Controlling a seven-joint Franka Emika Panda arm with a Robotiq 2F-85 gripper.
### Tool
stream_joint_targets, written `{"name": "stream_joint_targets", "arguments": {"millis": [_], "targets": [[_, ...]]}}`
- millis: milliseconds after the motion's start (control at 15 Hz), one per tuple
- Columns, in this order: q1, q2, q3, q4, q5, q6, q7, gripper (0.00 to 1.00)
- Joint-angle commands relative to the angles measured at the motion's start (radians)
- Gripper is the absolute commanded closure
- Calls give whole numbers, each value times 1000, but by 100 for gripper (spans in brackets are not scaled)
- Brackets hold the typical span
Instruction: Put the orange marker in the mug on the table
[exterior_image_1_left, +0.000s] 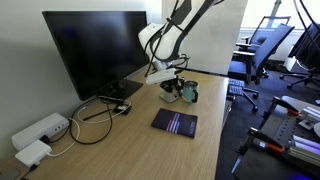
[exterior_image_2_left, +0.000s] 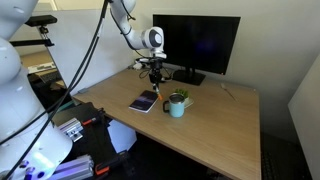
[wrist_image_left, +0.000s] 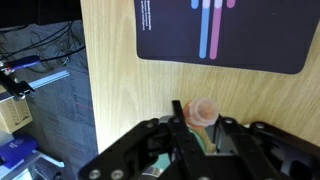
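Next, my gripper lets go of the orange marker across the edge of the dark notebook (exterior_image_1_left: 184, 111) (wrist_image_left: 190, 71) facing the mug.
My gripper (wrist_image_left: 200, 128) is shut on the orange marker (wrist_image_left: 203, 110), whose pale orange end points toward the table (wrist_image_left: 120, 90). In both exterior views the gripper (exterior_image_1_left: 166, 76) (exterior_image_2_left: 153, 72) hangs above the table (exterior_image_1_left: 120, 150) (exterior_image_2_left: 215, 130), between the monitor and the mug. The teal mug (exterior_image_1_left: 190, 95) (exterior_image_2_left: 177, 108) stands upright on the table just beside and below the gripper. The mug is partly in the wrist view.
A dark notebook with coloured stripes (wrist_image_left: 220, 35) (exterior_image_1_left: 175, 122) (exterior_image_2_left: 144, 102) lies flat near the mug. A small white pot with a green plant (exterior_image_1_left: 170, 91) stands next to the mug. A black monitor (exterior_image_1_left: 95, 50) (exterior_image_2_left: 195, 45) stands behind. White power strips (exterior_image_1_left: 40, 130) and cables lie at a corner.
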Motion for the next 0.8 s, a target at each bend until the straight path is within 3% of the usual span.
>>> {"name": "stream_joint_targets", "arguments": {"millis": [0, 733], "targets": [[-2, 32, 5, 52, -12, -48, 28, 94], [-1, 102, -3, 67, -12, -17, 94, 94]]}}
